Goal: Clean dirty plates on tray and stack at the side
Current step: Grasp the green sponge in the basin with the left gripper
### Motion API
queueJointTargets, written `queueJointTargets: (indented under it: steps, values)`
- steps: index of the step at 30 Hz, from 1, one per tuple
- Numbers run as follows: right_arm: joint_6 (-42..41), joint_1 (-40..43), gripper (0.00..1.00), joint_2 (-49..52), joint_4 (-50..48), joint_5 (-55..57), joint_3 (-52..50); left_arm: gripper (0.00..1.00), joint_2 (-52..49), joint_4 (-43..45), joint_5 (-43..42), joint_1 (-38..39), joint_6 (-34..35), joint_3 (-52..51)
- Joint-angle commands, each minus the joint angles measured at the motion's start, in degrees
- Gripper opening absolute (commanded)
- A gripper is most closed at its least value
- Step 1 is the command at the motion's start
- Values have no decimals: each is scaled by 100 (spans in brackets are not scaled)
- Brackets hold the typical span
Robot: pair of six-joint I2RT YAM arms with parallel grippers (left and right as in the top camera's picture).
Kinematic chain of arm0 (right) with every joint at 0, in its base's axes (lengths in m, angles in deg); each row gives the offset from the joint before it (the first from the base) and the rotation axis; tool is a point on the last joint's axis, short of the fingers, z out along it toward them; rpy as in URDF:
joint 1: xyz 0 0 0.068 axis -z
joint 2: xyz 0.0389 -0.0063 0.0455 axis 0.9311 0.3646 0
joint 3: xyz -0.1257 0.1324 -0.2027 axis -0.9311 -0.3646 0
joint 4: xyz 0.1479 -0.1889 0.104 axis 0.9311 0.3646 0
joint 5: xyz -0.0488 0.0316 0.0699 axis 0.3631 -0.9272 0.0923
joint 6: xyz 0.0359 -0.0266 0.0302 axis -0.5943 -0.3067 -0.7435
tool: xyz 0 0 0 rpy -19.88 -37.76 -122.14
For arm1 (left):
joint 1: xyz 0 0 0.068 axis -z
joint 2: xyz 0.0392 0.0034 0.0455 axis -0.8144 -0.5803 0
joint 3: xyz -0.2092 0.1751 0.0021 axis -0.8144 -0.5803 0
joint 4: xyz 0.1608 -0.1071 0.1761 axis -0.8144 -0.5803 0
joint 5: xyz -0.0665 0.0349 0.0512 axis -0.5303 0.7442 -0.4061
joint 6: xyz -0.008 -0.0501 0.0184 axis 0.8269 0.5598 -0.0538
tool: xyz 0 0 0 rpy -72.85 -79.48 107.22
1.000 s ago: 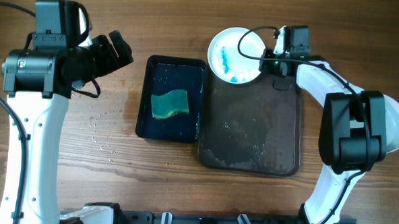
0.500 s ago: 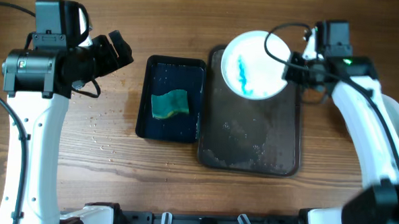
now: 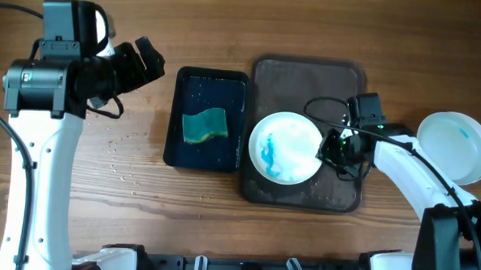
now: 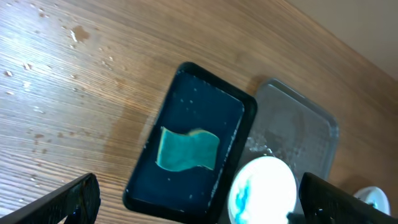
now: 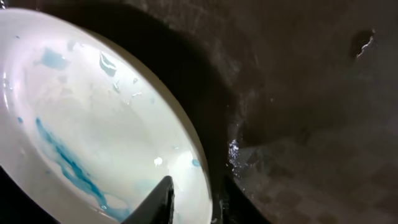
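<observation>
The robot's left gripper will next move down into the black basin and close on the middle of the green sponge [image 3: 205,126] [image 4: 187,150].
A white plate [image 3: 285,147] smeared with blue sits over the front left of the dark tray [image 3: 307,89]. My right gripper [image 3: 331,150] is opening at its right rim; in the right wrist view the plate [image 5: 81,124] fills the left and the fingers [image 5: 193,202] straddle its edge. A second white plate [image 3: 455,146] with a faint blue mark lies on the table at the far right. A green sponge [image 3: 204,125] lies in the black basin [image 3: 181,92]. My left gripper [image 3: 146,59] is open and empty, above the table left of the basin. In the left wrist view its fingers [image 4: 199,199] frame the sponge [image 4: 186,149].
Water drops speckle the wood [image 3: 118,154] left of the basin. The tray surface [image 5: 311,93] is wet and dark. A black rail [image 3: 243,269] runs along the table's front edge.
My right gripper has carried the blue-smeared plate from the tray's back left corner down to its front left part. The plate at the far right has come into fuller view. The left arm stays put.
</observation>
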Motion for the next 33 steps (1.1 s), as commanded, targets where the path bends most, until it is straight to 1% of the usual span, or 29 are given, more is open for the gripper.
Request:
queueJointTargets:
  steps: [1, 2, 4, 5, 6, 8, 10, 11, 12, 17, 19, 20, 21, 22, 23, 24, 25, 27, 30, 33]
  values:
    - [826, 9, 28, -542, 175, 433, 428, 100, -125, -238, -247, 155, -173, 42]
    - [1287, 9, 27, -699, 184, 433, 501, 99, -197, -317, -243, 232, -295, 42]
    - [2159, 9, 27, -1082, 221, 424, 581, 93, -450, -472, -11, 485, -487, -4]
    - [2393, 9, 27, -1217, 269, 431, 581, 92, -579, -479, 136, 599, -479, -66]
    - [2603, 9, 27, -1346, 337, 431, 581, 88, -745, -433, 245, 732, -479, -160]
    - [2680, 9, 27, -1440, 444, 428, 581, 83, -1115, -232, 271, 955, -476, -387]
    - [2677, 9, 27, -1429, 531, 431, 579, 75, -1521, -28, 271, 1121, -459, -590]
    - [2671, 9, 27, -1410, 566, 431, 579, 70, -1823, 116, 269, 1200, -323, -702]
    - [2662, 9, 27, -1388, 588, 428, 577, 68, -2098, 267, 271, 1261, -192, -800]
    - [2625, 9, 29, -1360, 621, 431, 573, 64, -3362, 796, 122, 1478, -173, -909]
    - [2623, 9, 30, -1360, 625, 431, 573, 56, -3829, 1069, 28, 1576, -173, -909]
    - [2623, 9, 30, -1357, 627, 433, 573, 48, -4002, 1163, 28, 1631, -170, -909]
    - [2612, 9, 30, -1357, 627, 435, 573, 38, -4179, 1231, 28, 1683, -173, -909]
    - [2518, 9, 30, -1357, 632, 503, 573, 19, -4260, 1235, 33, 1714, -173, -909]
    - [2358, 9, 31, -1357, 662, 675, 573, 4, -4299, 1224, 37, 1733, -177, -909]
    - [2146, 9, 36, -1357, 721, 901, 573, 4, -4299, 1200, 35, 1733, -175, -907]
    - [1954, 9, 39, -1355, 778, 1073, 573, 4, -4266, 1176, 35, 1733, -175, -901]
    - [1770, 9, 39, -1303, 826, 1329, 568, 4, -4164, 1095, 33, 1714, -175, -870]
    - [1814, 9, 42, -1071, 638, 1499, 503, 4, -3818, 894, 44, 1672, -267, -800]
    - [2291, 9, 45, -693, 420, 1169, 459, 4, -3477, 713, 105, 1674, -402, -691]
